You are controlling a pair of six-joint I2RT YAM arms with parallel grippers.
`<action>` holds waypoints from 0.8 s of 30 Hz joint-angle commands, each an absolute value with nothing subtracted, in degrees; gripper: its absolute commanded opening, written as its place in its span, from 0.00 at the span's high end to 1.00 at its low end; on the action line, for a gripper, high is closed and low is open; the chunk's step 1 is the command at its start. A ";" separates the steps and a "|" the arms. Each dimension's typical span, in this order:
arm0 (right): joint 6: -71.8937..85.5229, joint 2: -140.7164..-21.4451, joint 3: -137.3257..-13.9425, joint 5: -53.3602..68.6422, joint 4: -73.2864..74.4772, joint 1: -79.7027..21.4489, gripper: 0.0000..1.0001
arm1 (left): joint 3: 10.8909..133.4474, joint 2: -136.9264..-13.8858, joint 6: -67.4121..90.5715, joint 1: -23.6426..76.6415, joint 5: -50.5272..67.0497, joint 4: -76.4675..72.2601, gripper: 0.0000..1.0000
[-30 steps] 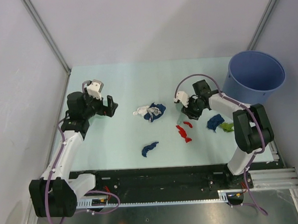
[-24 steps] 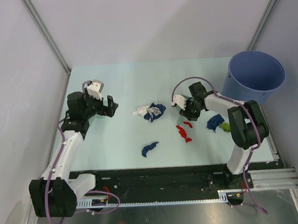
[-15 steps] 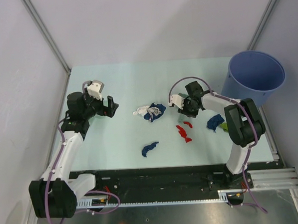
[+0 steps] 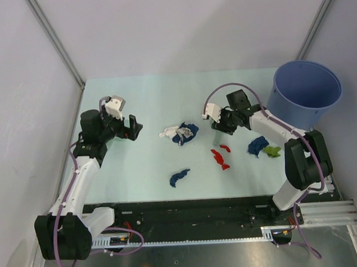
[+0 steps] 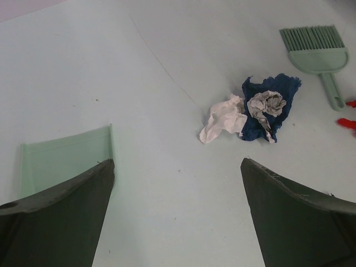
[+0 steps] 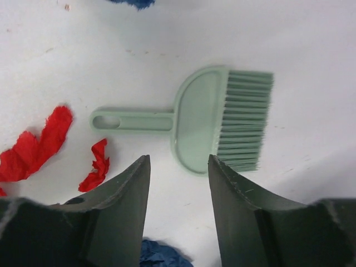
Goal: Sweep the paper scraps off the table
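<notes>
The mint-green brush lies among the scraps, far from the robot's left gripper, so the right gripper will take the brush's head (image 6: pixel 194 125) and put it down nearer the dustpan.
Paper scraps lie mid-table (image 4: pixel 141 105): a white and dark blue cluster (image 4: pixel 180 133), a blue scrap (image 4: pixel 179 177), red scraps (image 4: pixel 220 157), and blue (image 4: pixel 257 145) and green (image 4: pixel 272 151) ones at the right. My right gripper (image 4: pixel 220 126) is open and empty just above the mint-green brush (image 6: pixel 206 119), jaws (image 6: pixel 178 161) apart near its head, red scraps (image 6: pixel 33 150) beside it. My left gripper (image 4: pixel 130 127) is open and empty (image 5: pixel 177 162). The mint-green dustpan (image 5: pixel 64 158) lies flat by its left finger, and the cluster (image 5: pixel 250 111) and brush (image 5: pixel 317 50) lie ahead.
A tall blue bucket (image 4: pixel 307 91) stands at the table's far right corner. A black-and-metal rail (image 4: pixel 206 213) runs along the near edge. Grey walls enclose the left, back and right sides.
My right gripper has shifted slightly left and back over the brush, and its elbow has swung out to the right. The left arm and the scraps have not moved.
</notes>
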State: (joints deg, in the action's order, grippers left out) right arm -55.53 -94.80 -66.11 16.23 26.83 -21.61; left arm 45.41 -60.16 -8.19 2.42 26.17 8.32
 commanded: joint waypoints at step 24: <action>-58.63 -112.67 -76.38 10.20 33.84 -20.57 0.76 | 45.35 -58.89 -9.84 2.81 28.56 9.05 0.00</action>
State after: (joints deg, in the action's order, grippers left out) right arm -60.05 -110.52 -74.72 12.27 31.20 -20.21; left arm 45.41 -60.01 -9.08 2.50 26.28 9.58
